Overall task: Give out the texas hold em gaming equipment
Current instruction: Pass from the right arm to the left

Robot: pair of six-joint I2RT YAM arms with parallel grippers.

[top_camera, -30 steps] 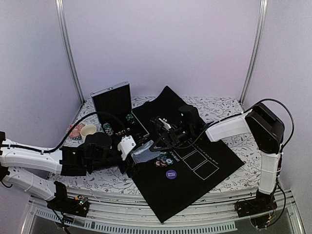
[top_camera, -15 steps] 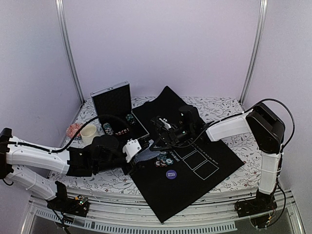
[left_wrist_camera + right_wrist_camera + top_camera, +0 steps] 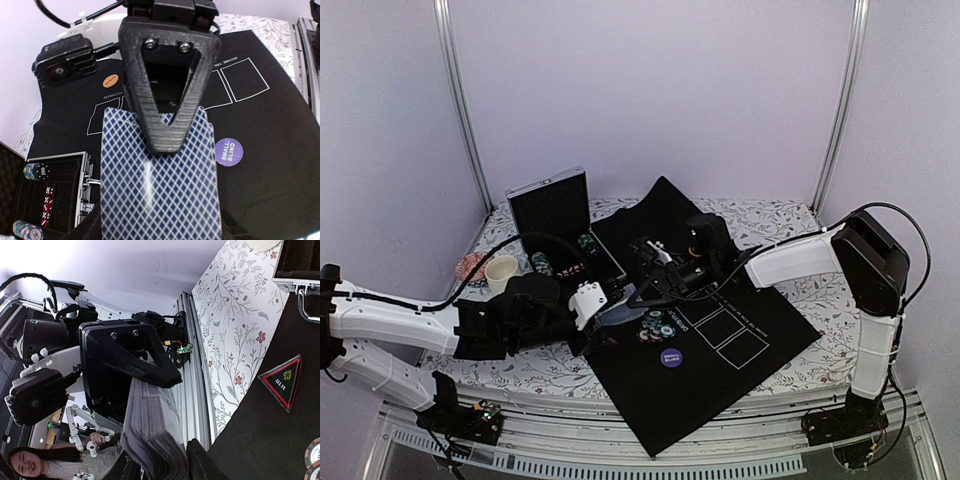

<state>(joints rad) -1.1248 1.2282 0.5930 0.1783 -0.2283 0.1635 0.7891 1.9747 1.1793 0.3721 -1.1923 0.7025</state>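
Note:
Next, I open my right gripper's fingers, which straddle the deck's whole thickness, and pinch just a card at the deck's far end point(image 3: 196, 125), while I keep my left gripper shut.
A deck of blue-diamond-backed playing cards point(image 3: 610, 318) point(image 3: 160, 185) point(image 3: 150, 430) hangs just above the left edge of the black mat point(image 3: 740, 370). My left gripper point(image 3: 606, 324) is shut on the deck's side edges, and one of its black fingers point(image 3: 130, 355) presses an edge. My right gripper point(image 3: 636, 298) point(image 3: 160, 465) straddles the deck's far end with its jaws slightly parted. One of its fingers point(image 3: 167, 100) lies over the top card. Teal and white poker chips point(image 3: 657, 325) and a purple Small Blind button point(image 3: 671, 357) point(image 3: 229, 151) lie on the mat. So do an orange button point(image 3: 110, 80) and a red-edged All In triangle point(image 3: 284, 380).
The open silver case point(image 3: 552, 210) stands at the back left, with chips point(image 3: 37, 171) and red dice point(image 3: 46, 197) inside. A cream cup point(image 3: 501, 271) and a round red-and-white patterned object point(image 3: 473, 266) sit left of it. White card rectangles point(image 3: 725, 330) mark the mat.
My left gripper slid right to the deck and closed on its edges. My right gripper's jaws loosened around the deck and it stayed in place.

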